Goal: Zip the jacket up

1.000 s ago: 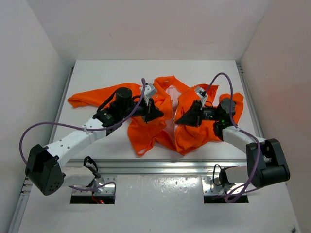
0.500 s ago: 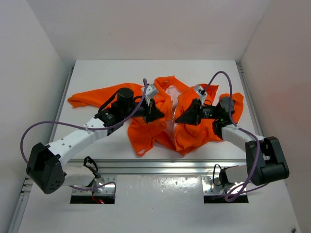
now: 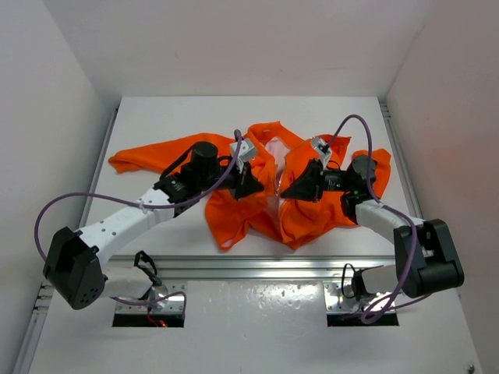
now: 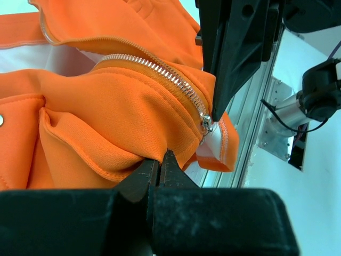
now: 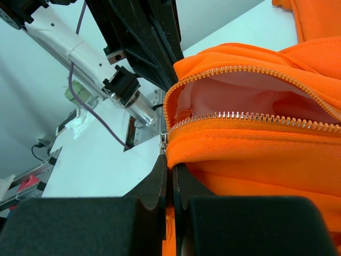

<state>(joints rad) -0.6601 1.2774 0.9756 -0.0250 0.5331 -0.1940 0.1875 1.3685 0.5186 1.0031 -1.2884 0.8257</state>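
The robot's left gripper pinches the jacket's panel back from the metal zipper end and the zipper's teeth bow, so it should open and grip the cloth (image 4: 198, 143) just below that zipper end.
The orange jacket (image 3: 234, 206) lies crumpled in the middle of the table, front open, pale lining (image 3: 274, 152) showing between the two front panels. My left gripper (image 3: 258, 187) is shut on the jacket's left front panel edge (image 4: 133, 144), just below its zipper teeth (image 4: 160, 72) and the metal zipper end (image 4: 205, 125). My right gripper (image 3: 284, 194) is shut on the right front panel edge (image 5: 224, 144), beside its zipper teeth (image 5: 256, 117) and metal end (image 5: 164, 140). The two grippers face each other a short gap apart.
One sleeve (image 3: 144, 156) spreads to the far left, the other (image 3: 378, 164) to the right. The table's metal front rail (image 3: 257, 265) runs near the jacket's hem. White walls enclose the table on three sides.
My left gripper has shifted slightly right and toward the right gripper with its panel. The right gripper has barely moved.
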